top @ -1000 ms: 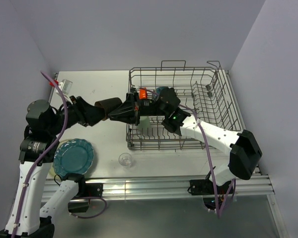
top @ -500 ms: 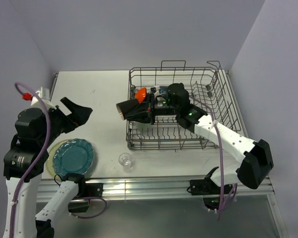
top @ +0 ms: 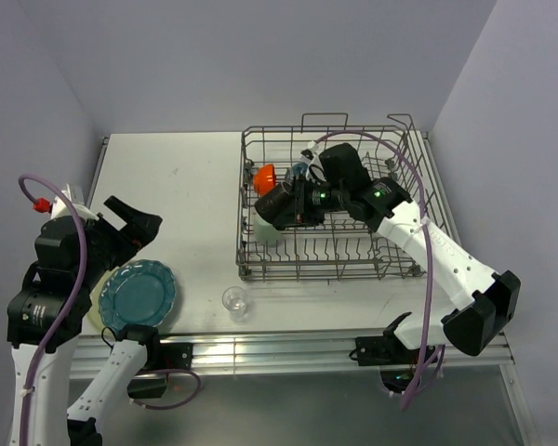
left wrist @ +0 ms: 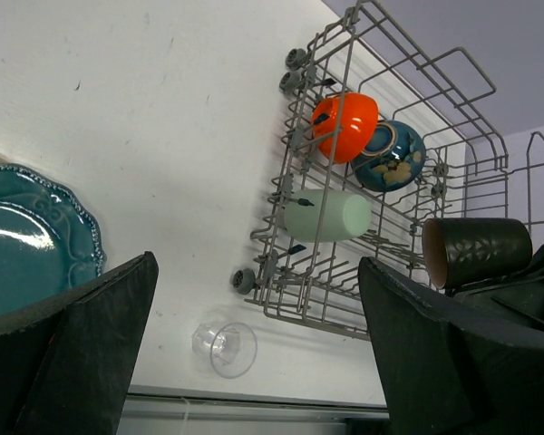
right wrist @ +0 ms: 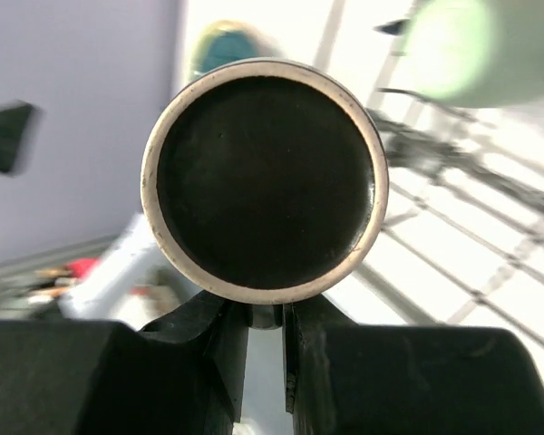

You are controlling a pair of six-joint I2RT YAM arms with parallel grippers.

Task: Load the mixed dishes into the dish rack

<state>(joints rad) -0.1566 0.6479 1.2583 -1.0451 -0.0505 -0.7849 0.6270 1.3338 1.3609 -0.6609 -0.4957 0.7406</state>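
Note:
My right gripper is going to set the dark brown mug down in the rack's front corner (top: 264, 252) by the pale green mug.
My right gripper (top: 296, 203) is shut on the dark brown mug (top: 277, 205), holding it on its side over the left part of the dish rack (top: 405, 209). In the right wrist view its round base (right wrist: 263, 177) fills the frame above the shut gripper (right wrist: 266, 328). In the rack sit the orange bowl (left wrist: 344, 124), the blue bowl (left wrist: 390, 156) and the pale green mug (left wrist: 326, 216), which stands upside down. My left gripper (top: 133, 221) is open and empty at the far left. The teal plate (top: 137, 294) rests on the cream plate (top: 95, 314). The clear glass (top: 234, 299) stands in front of the rack.
The rack's right half has bare tines (top: 391, 186). White table (top: 186, 186) lies between the left arm and the rack. The table's metal front rail (top: 288, 348) runs just below the glass. Walls close in behind and to both sides.
The left gripper let go of the dark brown mug, opened wide and drew back to the left. The right gripper carried the mug rightward over the rack.

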